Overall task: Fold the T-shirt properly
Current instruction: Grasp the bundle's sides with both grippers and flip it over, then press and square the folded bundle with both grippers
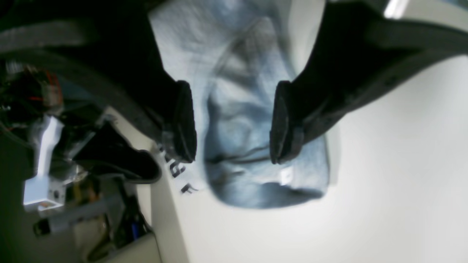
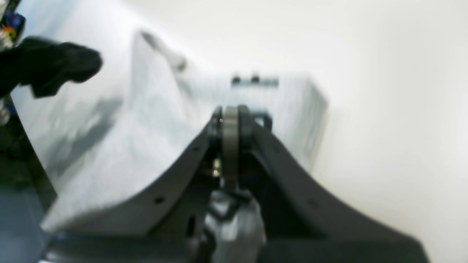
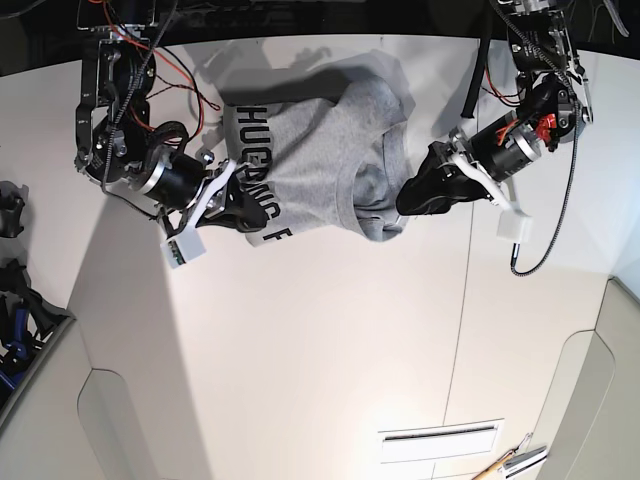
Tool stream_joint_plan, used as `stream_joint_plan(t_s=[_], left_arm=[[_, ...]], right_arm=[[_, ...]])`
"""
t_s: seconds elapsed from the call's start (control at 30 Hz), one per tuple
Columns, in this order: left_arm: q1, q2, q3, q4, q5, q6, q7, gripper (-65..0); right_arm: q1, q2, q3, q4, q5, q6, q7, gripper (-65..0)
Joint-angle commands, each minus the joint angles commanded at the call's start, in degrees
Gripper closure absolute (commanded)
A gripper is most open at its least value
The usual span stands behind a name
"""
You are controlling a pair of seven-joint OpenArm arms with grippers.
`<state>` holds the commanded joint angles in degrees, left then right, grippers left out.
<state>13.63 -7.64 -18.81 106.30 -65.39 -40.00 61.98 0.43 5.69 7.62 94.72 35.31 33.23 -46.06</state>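
The heather-grey T-shirt has its near edge [image 3: 304,103] between the black lettering and the bunched fold. Next, my left gripper closes on it there.
The heather-grey T-shirt [image 3: 310,150] lies crumpled at the far middle of the white table [image 3: 330,350], with black lettering showing along its near left edge. My right gripper [image 3: 235,205] is at that lettered edge. In the right wrist view it [image 2: 230,118] is shut with a strip of the shirt's cloth [image 2: 146,128] pinched in it; the view is blurred. My left gripper [image 3: 415,195] is at the shirt's right side. In the left wrist view it [image 1: 234,124] is open, its fingers [image 1: 184,120] on either side of a bunched fold of the shirt [image 1: 256,182].
The table's far edge lies just behind the shirt. Black objects [image 3: 10,215] sit off the table's left edge. A slot [image 3: 440,438] and some tools [image 3: 510,462] are at the near right. Cables hang from both arms.
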Motion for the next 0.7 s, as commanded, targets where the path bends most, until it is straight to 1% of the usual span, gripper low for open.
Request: stream_joint_plan(t_s=[0.13, 0.2, 0.3, 0.4, 0.43, 0.47, 0.53, 0.6, 0.7], left_arm=[[6.4, 0.0, 0.3, 11.0, -0.2, 0.0, 0.0, -35.4], [9.0, 0.0, 1.9, 13.1, 0.0, 0.0, 0.0, -34.3], [11.1, 0.0, 7.1, 12.6, 1.2, 0.0, -0.3, -22.7], [11.3, 0.0, 13.9, 12.5, 5.3, 0.0, -1.0, -17.0], [11.3, 0.0, 16.3, 12.5, 7.0, 0.0, -1.3, -14.0], [11.3, 0.0, 18.7, 12.5, 9.2, 0.0, -1.6, -10.7], [11.4, 0.0, 23.3, 12.2, 14.8, 0.0, -3.3, -6.7], [11.5, 0.0, 26.6, 10.8, 20.4, 0.0, -6.5, -6.4], [11.3, 0.0, 28.1, 6.1, 25.5, 0.0, -10.8, -6.4]], right_arm=[[4.2, 0.0, 0.8, 0.0, -0.5, 0.02, 0.1, 0.0], [6.3, 0.0, 0.5, -0.5, -1.9, 0.02, 0.4, 0.0], [8.7, -0.1, -0.1, -3.8, -3.3, 0.04, 1.4, 0.0], [10.8, -0.1, -0.8, -10.1, -3.4, 0.26, 2.0, 0.0], [11.3, -0.2, -1.0, -12.5, -3.4, 0.63, 2.6, 0.0], [11.8, -0.2, -1.2, -14.9, -3.4, 0.74, 3.1, 0.0], [12.6, -0.2, -1.5, -19.1, -3.4, 1.09, 3.9, 0.0], [13.2, -0.2, -1.6, -21.9, -3.4, 1.09, 4.0, 0.0], [13.4, -0.1, -1.6, -23.0, -3.4, 1.09, 3.8, 0.0]])
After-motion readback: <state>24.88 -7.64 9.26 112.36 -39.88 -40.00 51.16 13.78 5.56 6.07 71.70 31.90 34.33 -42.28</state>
